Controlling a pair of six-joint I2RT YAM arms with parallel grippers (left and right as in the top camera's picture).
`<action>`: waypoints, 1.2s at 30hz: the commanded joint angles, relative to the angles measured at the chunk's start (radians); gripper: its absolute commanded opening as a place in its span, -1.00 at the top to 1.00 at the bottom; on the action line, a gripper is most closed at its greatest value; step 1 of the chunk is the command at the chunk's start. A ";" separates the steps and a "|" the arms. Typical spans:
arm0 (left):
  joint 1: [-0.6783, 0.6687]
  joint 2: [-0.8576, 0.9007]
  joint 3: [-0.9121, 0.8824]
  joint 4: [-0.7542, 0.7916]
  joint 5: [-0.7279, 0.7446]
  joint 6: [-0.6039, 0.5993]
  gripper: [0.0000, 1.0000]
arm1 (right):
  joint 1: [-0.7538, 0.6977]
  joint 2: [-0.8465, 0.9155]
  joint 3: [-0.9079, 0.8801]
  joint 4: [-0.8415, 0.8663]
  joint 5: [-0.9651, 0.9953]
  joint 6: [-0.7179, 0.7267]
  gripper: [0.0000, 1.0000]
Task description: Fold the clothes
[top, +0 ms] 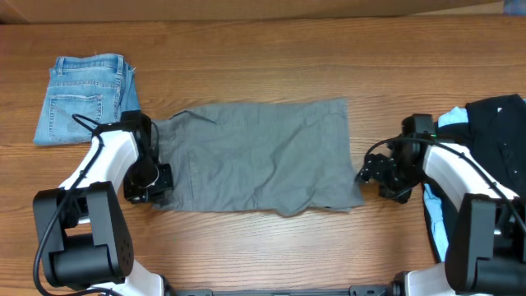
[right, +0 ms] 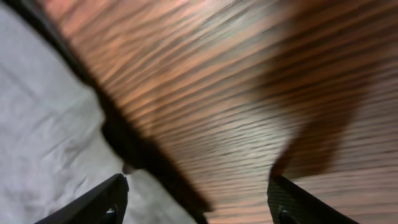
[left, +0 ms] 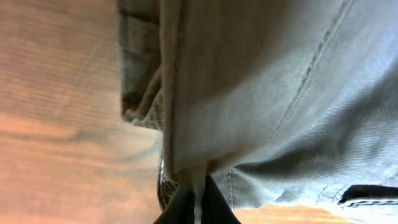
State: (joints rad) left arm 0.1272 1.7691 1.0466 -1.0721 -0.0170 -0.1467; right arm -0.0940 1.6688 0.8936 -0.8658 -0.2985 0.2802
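I need to use my right gripper to pinch the shorts' loose corner (top: 355, 200), as the shorts' front edge bulges while only my left gripper holds them, before both grippers pull the shorts taut.
The grey-khaki shorts (top: 263, 156) lie spread across the middle of the table. My left gripper (top: 158, 182) is at their left edge, shut on a pinch of the grey cloth (left: 249, 93); its fingers (left: 196, 202) clamp the fabric in the left wrist view. My right gripper (top: 370, 174) is open and empty just off the shorts' right edge, above bare wood. In the right wrist view its fingers (right: 196, 199) are wide apart, with the grey cloth (right: 43, 137) at the left.
Folded blue denim shorts (top: 86, 99) lie at the back left. A pile of black and light blue clothes (top: 493, 131) sits at the right edge. The wooden table (top: 263, 247) runs along the front.
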 commanded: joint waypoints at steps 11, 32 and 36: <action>0.099 -0.017 0.133 -0.076 -0.008 -0.033 0.92 | -0.016 -0.028 -0.038 0.025 -0.211 -0.158 -0.20; 0.097 -0.017 0.133 -0.069 -0.008 -0.032 0.92 | -0.013 -0.029 -0.117 0.092 -0.385 -0.241 0.92; 0.108 -0.017 0.150 -0.089 -0.018 -0.033 0.91 | -0.013 -0.029 -0.100 0.068 -0.258 -0.148 0.92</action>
State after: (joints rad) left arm 0.2234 1.7691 1.1633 -1.1503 -0.0269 -0.1585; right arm -0.1093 1.6630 0.7628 -0.7937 -0.6506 0.0677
